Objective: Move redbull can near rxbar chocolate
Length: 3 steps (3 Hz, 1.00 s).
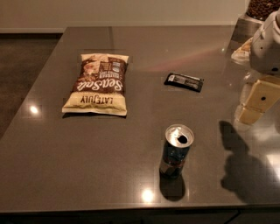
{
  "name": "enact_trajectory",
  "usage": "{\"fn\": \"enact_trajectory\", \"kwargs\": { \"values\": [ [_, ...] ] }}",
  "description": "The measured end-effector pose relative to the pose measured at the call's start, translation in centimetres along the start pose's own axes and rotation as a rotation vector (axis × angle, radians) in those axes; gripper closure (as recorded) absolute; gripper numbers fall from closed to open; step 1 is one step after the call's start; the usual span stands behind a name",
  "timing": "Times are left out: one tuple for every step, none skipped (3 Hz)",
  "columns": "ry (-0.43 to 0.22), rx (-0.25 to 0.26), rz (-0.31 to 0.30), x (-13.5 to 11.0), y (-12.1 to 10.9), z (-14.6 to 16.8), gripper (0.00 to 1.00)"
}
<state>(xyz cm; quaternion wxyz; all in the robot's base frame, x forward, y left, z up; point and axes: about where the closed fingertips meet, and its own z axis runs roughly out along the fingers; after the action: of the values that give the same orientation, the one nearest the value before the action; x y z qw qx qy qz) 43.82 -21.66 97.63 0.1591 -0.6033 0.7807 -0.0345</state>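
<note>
My gripper next closes on the upper half (177, 149) of the redbull can, just below its silver top.
The redbull can (176, 150) stands upright on the dark grey table (87, 148), near the front edge, right of the middle. Its silver top with the tab hole faces up. The rxbar chocolate (184, 81) lies flat in its black wrapper farther back, a little right of the can. My gripper (256, 105) hangs at the right edge of the view, above the table. It is to the right of both the can and the bar and touches neither. It holds nothing.
A large cream-and-brown chip bag (99, 83) lies flat at the back left. A container with dark contents (261, 8) and a pale item (241, 50) stand at the far right corner. The table's left edge drops to dark floor (22, 65).
</note>
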Motion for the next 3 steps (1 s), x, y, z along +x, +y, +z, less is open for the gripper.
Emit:
{"fn": "enact_trajectory", "kwargs": {
  "values": [
    [-0.006, -0.005, -0.003, -0.2, 0.1, 0.1, 0.00],
    [-0.044, -0.036, -0.019, -1.7, 1.1, 0.4, 0.00],
    [-0.114, -0.086, -0.052, -4.1, 2.7, 1.0, 0.00]
  ]
}}
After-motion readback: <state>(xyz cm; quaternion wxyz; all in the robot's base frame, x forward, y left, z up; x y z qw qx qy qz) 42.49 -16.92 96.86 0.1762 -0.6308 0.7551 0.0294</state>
